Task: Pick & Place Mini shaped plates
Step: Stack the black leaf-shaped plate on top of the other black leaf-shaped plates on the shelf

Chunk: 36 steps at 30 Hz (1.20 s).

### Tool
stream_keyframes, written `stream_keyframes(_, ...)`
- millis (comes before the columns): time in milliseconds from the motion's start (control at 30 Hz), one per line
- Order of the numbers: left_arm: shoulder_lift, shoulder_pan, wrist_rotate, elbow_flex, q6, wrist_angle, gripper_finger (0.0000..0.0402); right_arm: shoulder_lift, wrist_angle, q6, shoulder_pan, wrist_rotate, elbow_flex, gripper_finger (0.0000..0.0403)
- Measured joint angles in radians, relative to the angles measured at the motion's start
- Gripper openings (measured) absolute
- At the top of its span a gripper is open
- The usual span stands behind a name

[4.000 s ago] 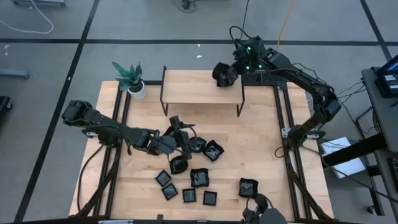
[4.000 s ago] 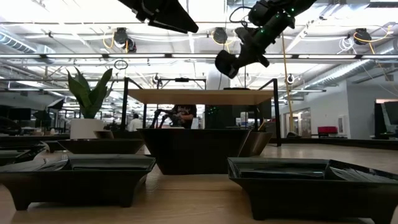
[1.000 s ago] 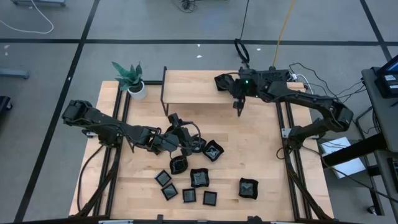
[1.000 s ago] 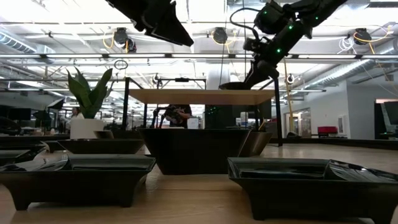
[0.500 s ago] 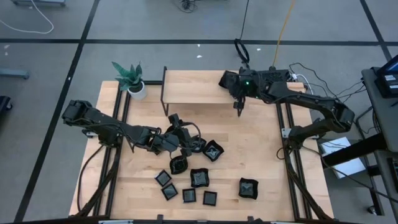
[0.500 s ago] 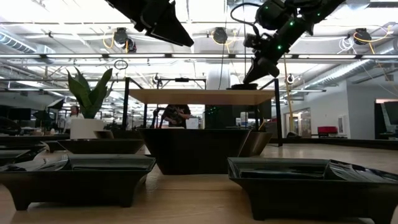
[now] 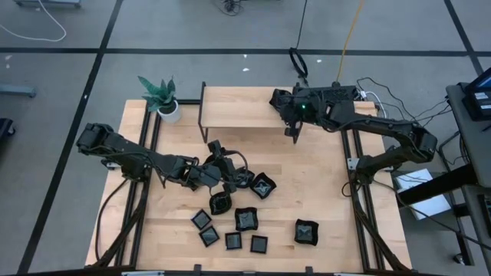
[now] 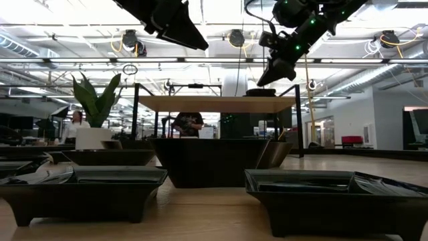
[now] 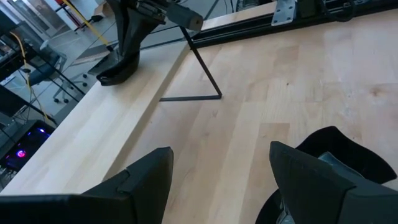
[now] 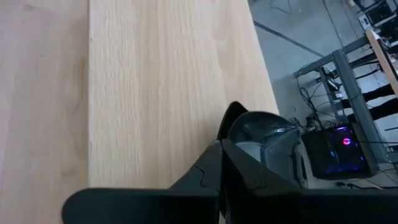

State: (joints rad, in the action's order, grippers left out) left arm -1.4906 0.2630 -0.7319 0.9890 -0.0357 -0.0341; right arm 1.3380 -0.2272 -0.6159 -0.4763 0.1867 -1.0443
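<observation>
Next, I open my right gripper, take the plate's near rim (image 10: pixel 227 127) and lift the plate, because it sits askew on the black plate beneath it, whose rim sticks out at one side.
Several small glossy black plates (image 7: pixel 246 219) lie loose on the wooden table's near middle. Two more black plates sit stacked on the right end of the raised wooden shelf (image 7: pixel 245 107), the lower one resting on its underside in the low view (image 8: pixel 261 92). My right gripper (image 7: pixel 285 103) is over that shelf end, shut on the upper plate. My left gripper (image 7: pixel 224 170) hovers open over the cluster. In its wrist view (image 9: pixel 217 180) a plate (image 9: pixel 336 152) lies beside one finger, and the fingers touch nothing that shows. My right gripper has the plate by its rim (image 10: pixel 233 121). The two fingers (image 10: pixel 211 168) stand close together at that rim. They slant down onto it from above (image 8: pixel 262 82). The plate lies askew on the black plate beneath it.
A potted green plant (image 7: pixel 161 96) stands at the table's far left corner. The shelf's thin black legs (image 7: pixel 203 123) stand on the table. Three plates (image 8: pixel 87 184) stand close to the low camera. People move in the room behind.
My right gripper has come down with the plate, which now sits on the other black plate on the shelf. In the low view the gripper's body has tipped.
</observation>
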Motion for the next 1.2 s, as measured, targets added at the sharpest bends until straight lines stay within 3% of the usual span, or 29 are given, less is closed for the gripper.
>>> stream_keyframes(200,0.000,0.000,0.000,0.000,0.000,0.000,0.0269,-0.010,-0.007,0.071,0.015,0.100,0.000,0.0001)
stream_keyframes(367,0.000,0.000,0.001,0.000,0.000,-0.001,0.0269,-0.021,-0.095,0.080,0.030,-0.002,0.000,0.0000)
stream_keyframes(867,0.000,0.000,0.002,0.000,0.011,-0.001,0.0269,-0.021,-0.077,0.066,0.018,0.368,0.002,0.0000)
stream_keyframes(1067,0.000,0.000,0.002,0.000,0.011,-0.001,0.0269,-0.021,0.036,-0.011,0.011,0.356,0.002,0.0000)
stream_keyframes(1200,0.000,0.000,0.009,0.000,0.012,-0.001,0.0269,-0.021,0.106,0.073,-0.019,0.176,0.001,0.0006)
